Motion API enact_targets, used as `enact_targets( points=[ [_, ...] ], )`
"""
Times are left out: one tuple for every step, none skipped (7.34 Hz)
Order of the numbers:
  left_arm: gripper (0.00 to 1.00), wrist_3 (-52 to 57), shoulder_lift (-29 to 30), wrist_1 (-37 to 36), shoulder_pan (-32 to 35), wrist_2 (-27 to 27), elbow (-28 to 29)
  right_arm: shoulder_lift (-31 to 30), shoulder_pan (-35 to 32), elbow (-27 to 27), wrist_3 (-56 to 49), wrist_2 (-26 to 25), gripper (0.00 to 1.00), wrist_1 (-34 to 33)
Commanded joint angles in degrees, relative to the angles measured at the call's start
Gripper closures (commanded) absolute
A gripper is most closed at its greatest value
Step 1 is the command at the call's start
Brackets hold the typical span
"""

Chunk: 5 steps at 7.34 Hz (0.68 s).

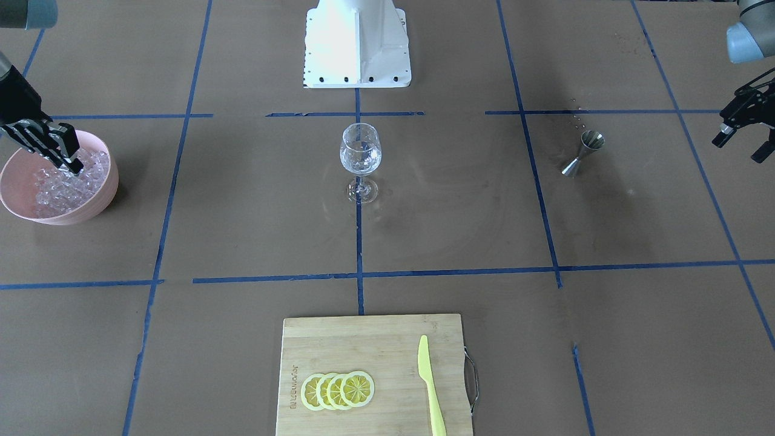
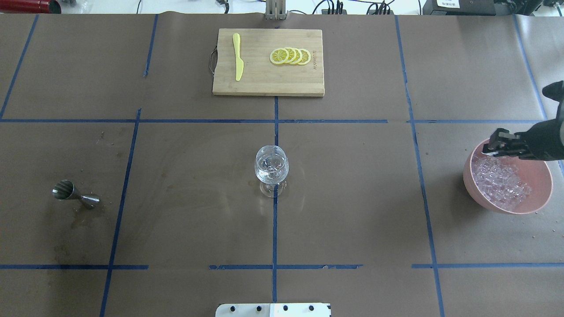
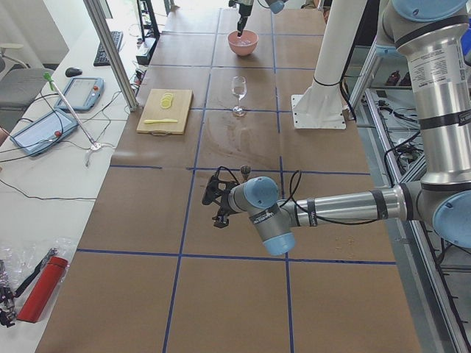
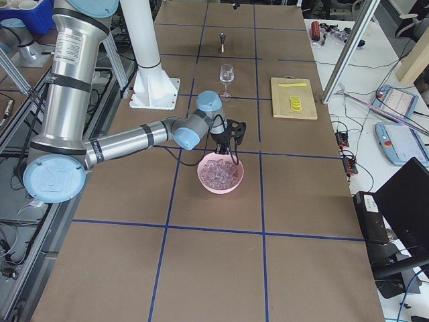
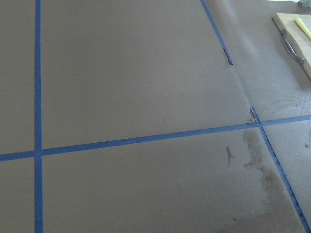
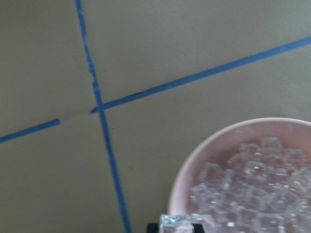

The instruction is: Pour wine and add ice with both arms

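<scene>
The robot's right gripper will release the ice cube from above the opening of the clear wine glass [image 1: 359,152]. The ice cube is now above the bowl's ice.
The clear wine glass [image 1: 361,151] stands upright at the table's centre; its contents glint but I cannot tell what they are. A pink bowl [image 1: 91,212] full of ice [image 1: 54,184] sits on my right side. My right gripper [image 1: 72,166] is low over the bowl's rim [image 2: 506,209]. The right wrist view shows one ice cube [image 6: 175,224] pinched between its tips, above the bowl's ice [image 6: 252,189]. My left gripper [image 1: 742,136] hangs open and empty above the table, beyond the steel jigger [image 1: 584,151].
A bamboo cutting board [image 1: 363,345] at the far edge carries lemon slices [image 1: 337,390] and a yellow plastic knife [image 1: 430,387]. The white pedestal [image 1: 357,42] stands at the robot's side. Damp stains mark the paper around the jigger [image 2: 72,193].
</scene>
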<state>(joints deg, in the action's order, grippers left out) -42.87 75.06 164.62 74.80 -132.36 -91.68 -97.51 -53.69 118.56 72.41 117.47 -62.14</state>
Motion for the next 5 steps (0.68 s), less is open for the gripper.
enact_targets(
  points=[
    [0.00, -0.2, 0.0, 2.3, 0.0, 0.0, 0.3, 20.2, 5.5, 1.3, 11.0, -0.5, 1.00, -12.5],
    [0.00, 0.0, 0.0, 2.3, 0.0, 0.1, 0.5, 29.6, 11.2, 1.0, 16.8, -2.1, 1.00, -19.2],
    [0.00, 0.0, 0.0, 2.3, 0.0, 0.1, 0.5, 36.8, 15.7, 0.7, 20.5, -5.9, 1.00, -24.5],
    [0.00, 0.1, 0.0, 2.3, 0.0, 0.2, 0.5, 42.1, 19.8, -1.3, 25.3, -9.3, 1.00, -25.4],
    [0.00, 0.0, 0.0, 2.3, 0.0, 0.1, 0.5, 46.9, 21.9, -5.1, 28.1, -11.8, 1.00, -25.3]
  ],
)
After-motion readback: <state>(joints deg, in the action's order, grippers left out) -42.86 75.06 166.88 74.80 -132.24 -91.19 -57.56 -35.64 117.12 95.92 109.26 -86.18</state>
